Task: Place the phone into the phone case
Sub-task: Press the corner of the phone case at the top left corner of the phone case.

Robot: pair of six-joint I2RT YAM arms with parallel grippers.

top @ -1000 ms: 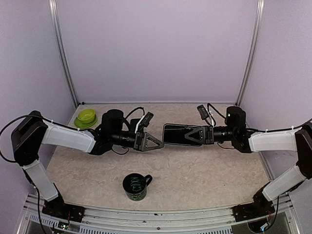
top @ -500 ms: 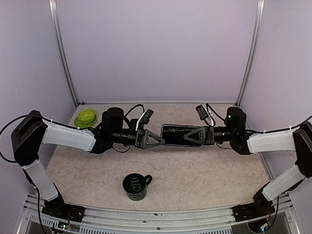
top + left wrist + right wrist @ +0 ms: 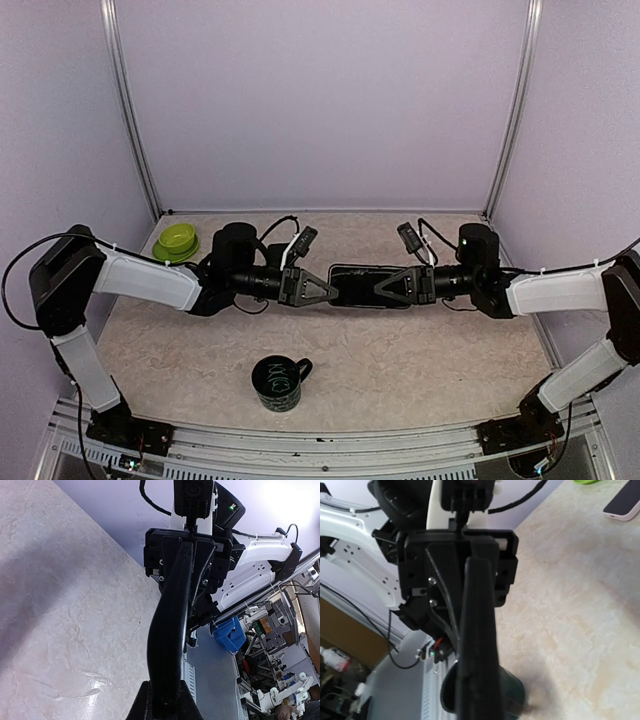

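The phone case bows in both hands, so my left gripper will open, back off and pinch the case's end nearer its top left corner (image 3: 332, 268).
A black phone case (image 3: 357, 286) hangs above the table's middle, held at both ends. My left gripper (image 3: 322, 291) is shut on its left end. My right gripper (image 3: 388, 286) is shut on its right end. In the left wrist view the case (image 3: 170, 630) runs edge-on and slightly bowed from my left fingers (image 3: 142, 707) to the right gripper (image 3: 187, 550). In the right wrist view the case (image 3: 477, 645) hides my own fingertips. The phone (image 3: 624, 502), pale-edged with a dark screen, lies flat on the table far behind. In the top view it is partly hidden by the left arm.
A dark green mug (image 3: 279, 382) stands near the front, below the case, and shows in the right wrist view (image 3: 515, 695). A green bowl (image 3: 176, 241) sits at the back left. Purple walls close off the back and sides.
My right gripper has carried the case to the left, and the case's left end now sits between my left fingers. The case has hardly turned.
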